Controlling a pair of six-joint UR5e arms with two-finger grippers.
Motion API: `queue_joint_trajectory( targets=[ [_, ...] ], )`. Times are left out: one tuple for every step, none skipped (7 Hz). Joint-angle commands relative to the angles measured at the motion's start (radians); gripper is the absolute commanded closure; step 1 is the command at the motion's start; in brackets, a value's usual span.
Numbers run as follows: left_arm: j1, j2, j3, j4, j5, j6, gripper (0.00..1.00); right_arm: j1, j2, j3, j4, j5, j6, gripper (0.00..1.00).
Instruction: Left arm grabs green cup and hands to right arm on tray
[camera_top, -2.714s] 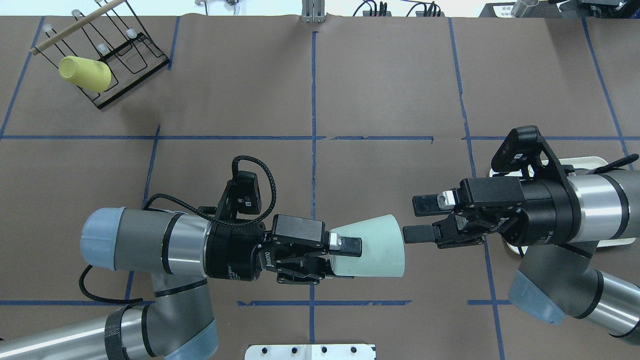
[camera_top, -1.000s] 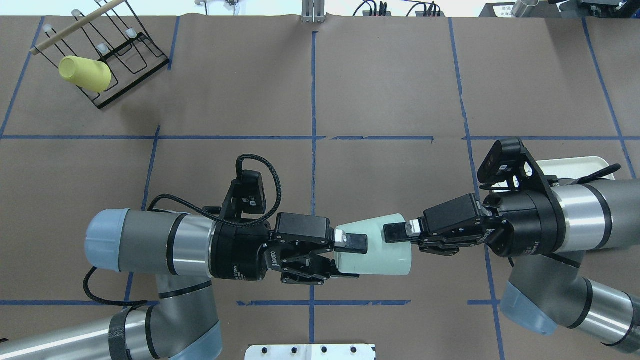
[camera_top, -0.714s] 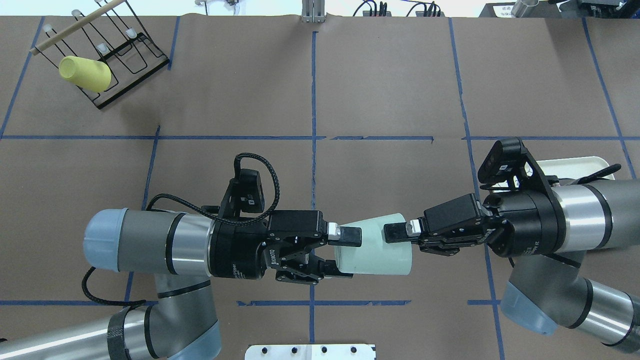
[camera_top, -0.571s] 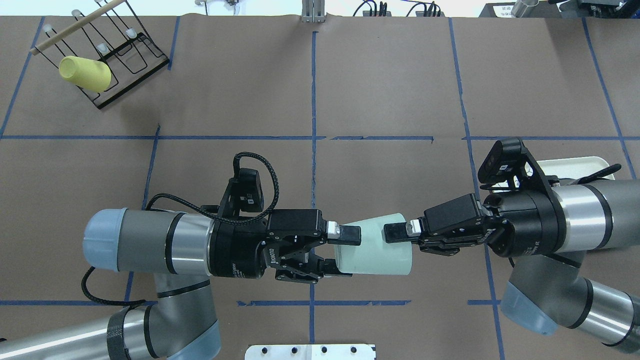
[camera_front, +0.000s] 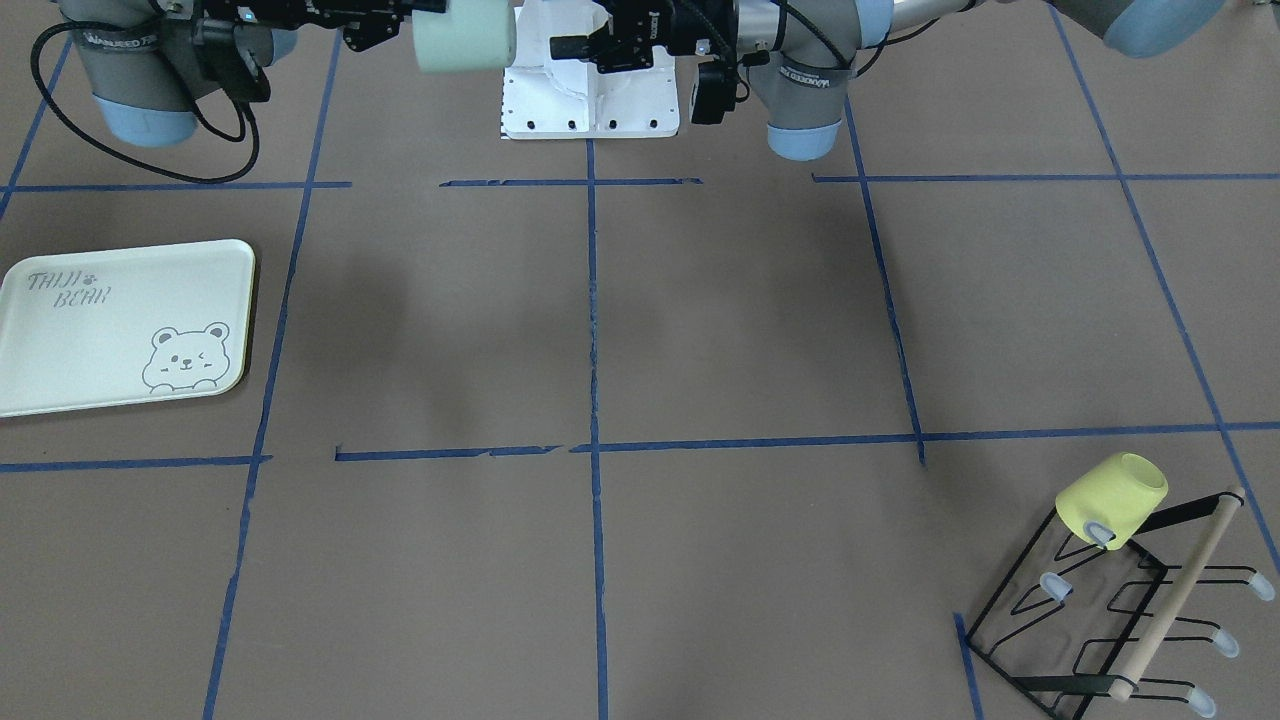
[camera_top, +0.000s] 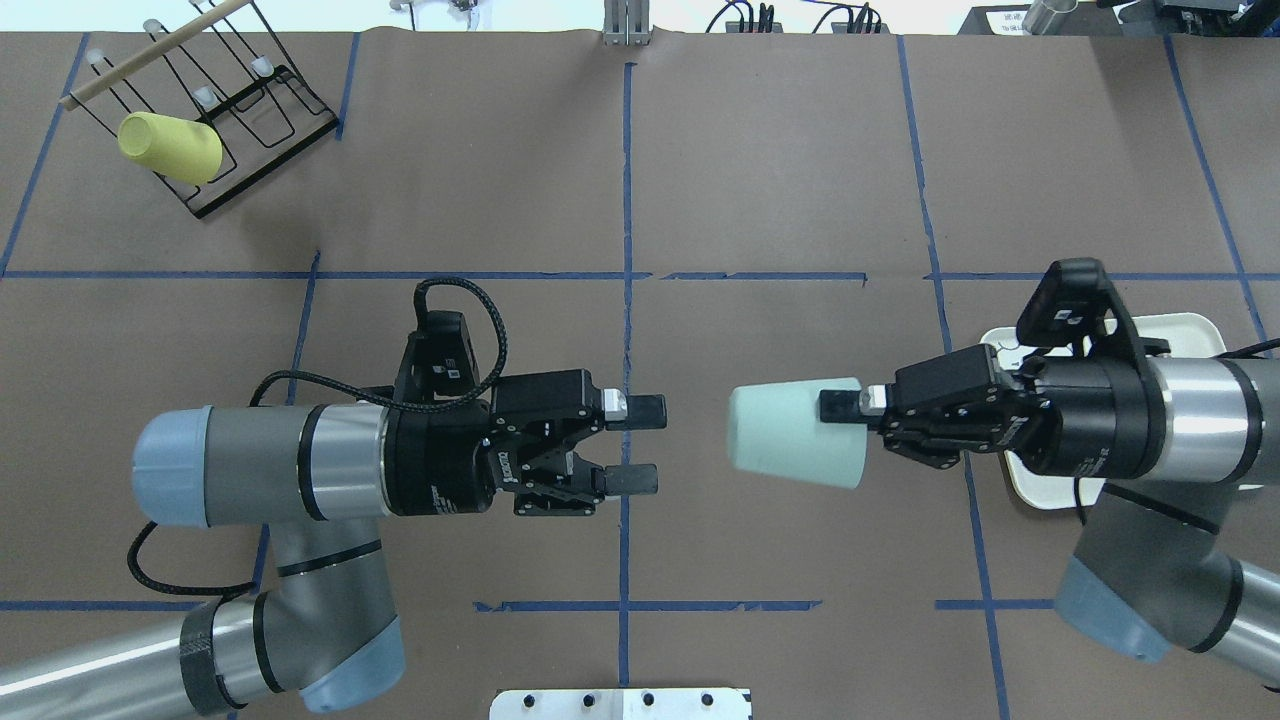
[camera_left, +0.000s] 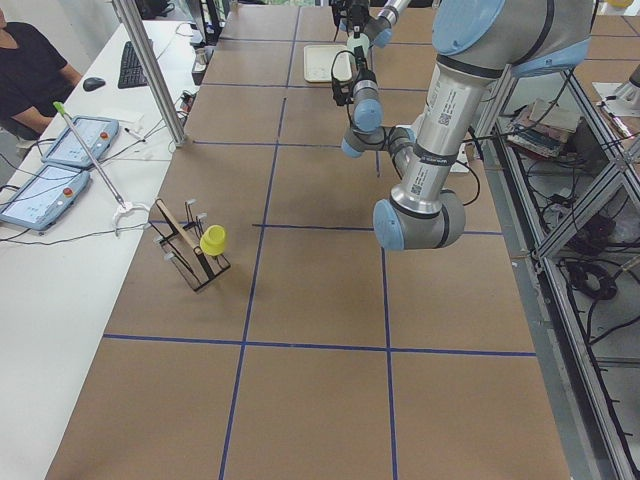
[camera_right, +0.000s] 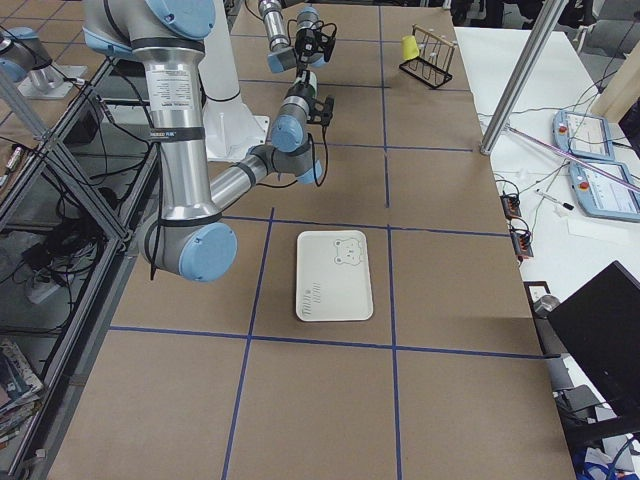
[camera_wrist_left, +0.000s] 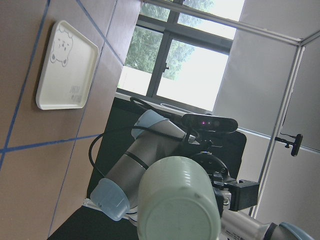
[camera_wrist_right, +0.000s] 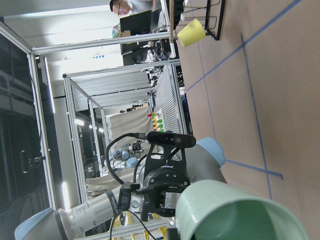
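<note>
The pale mint-green cup, hanging above the table's middle now, will be set down by my right gripper on the cream tray (camera_front: 116, 330), close beside the bear drawing.
The pale mint-green cup (camera_top: 795, 448) hangs on its side in the air above the table's middle, base toward the left arm. My right gripper (camera_top: 848, 412) is shut on its rim. The cup also shows in the front view (camera_front: 465, 35), base-on in the left wrist view (camera_wrist_left: 177, 200) and mouth-on in the right wrist view (camera_wrist_right: 235, 215). My left gripper (camera_top: 645, 445) is open and empty, a short gap to the left of the cup. The cream tray (camera_front: 120, 330) with the bear drawing lies flat and empty; in the overhead view the tray (camera_top: 1195, 325) is mostly hidden under the right arm.
A yellow cup (camera_top: 170, 147) hangs on a black wire rack (camera_top: 250, 100) at the far left corner, also in the front view (camera_front: 1112, 498). A white base plate (camera_top: 620, 703) sits at the near table edge. Blue tape lines cross the brown table.
My right gripper closed on the cup's rim. My left gripper opened, let go of the cup and drew back left. The right arm carried the cup to the right.
</note>
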Motion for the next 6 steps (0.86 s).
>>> queue_joint_trajectory(
  targets=[
    [-0.077,0.033,0.015,0.135,0.018,0.000,0.00,0.133,-0.153,-0.004,-0.139,0.028,-0.141,1.00],
    [-0.113,0.034,0.014,0.257,0.014,0.001,0.00,0.179,-0.192,-0.004,-0.262,0.053,-0.266,1.00],
    [-0.144,0.036,0.012,0.414,0.010,0.003,0.00,0.214,-0.239,-0.002,-0.351,0.053,-0.365,1.00],
    [-0.156,0.035,0.006,0.595,-0.012,0.105,0.00,0.250,-0.290,0.001,-0.449,0.067,-0.510,1.00],
    [-0.159,0.036,0.002,0.729,-0.041,0.288,0.00,0.317,-0.303,0.002,-0.590,0.153,-0.688,1.00],
    [-0.182,0.036,0.002,0.847,-0.045,0.379,0.00,0.372,-0.329,0.005,-0.717,0.227,-0.867,1.00]
  ],
)
